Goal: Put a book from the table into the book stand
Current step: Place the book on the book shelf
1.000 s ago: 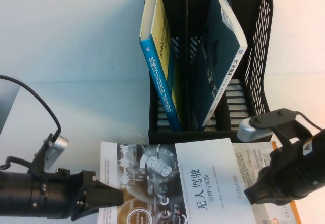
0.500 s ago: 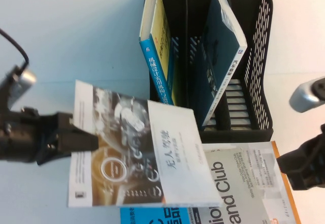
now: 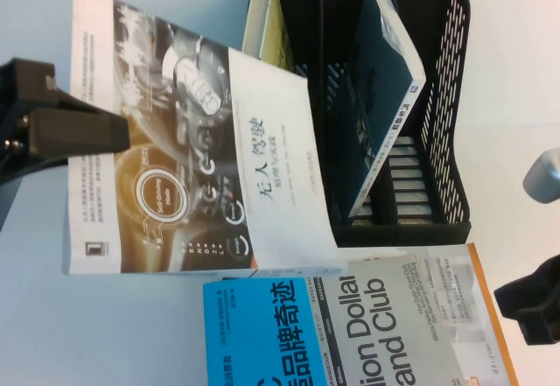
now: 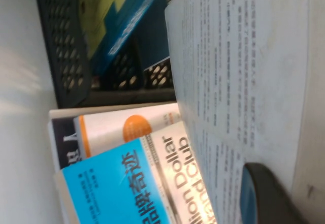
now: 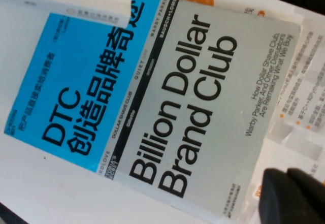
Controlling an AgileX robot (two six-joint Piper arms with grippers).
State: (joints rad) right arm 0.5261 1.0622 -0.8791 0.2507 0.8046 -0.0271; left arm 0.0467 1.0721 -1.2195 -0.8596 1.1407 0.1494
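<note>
I need to let go of the white book, still in the air by the stand, with my left gripper between the dark teal book and the book stand's slotted side [image 3: 444,119].
My left gripper [image 3: 98,132] is at the left, shut on the left edge of the white book [image 3: 197,145] with the dashboard photo. It holds the book in the air, left of and partly in front of the black book stand [image 3: 442,97]. In the left wrist view, one finger [image 4: 266,196] presses on the book's pale grey back cover [image 4: 244,71], and the stand [image 4: 66,46] lies beyond. My right gripper [image 3: 529,303] is low at the right edge, shut and empty. In the right wrist view, the right gripper [image 5: 290,186] hovers over the stack's corner.
A dark teal book [image 3: 376,97] leans in the stand's middle slot. A yellow and blue book [image 3: 267,27] stands in the left slot, mostly hidden. The blue-and-grey Dollar Club book [image 3: 350,333] tops a stack on the white table [image 3: 105,333] in front of the stand.
My left gripper has lifted the white book off the stack and carried it up and away. This uncovered the Dollar Club book. My right arm has drawn back to the right.
</note>
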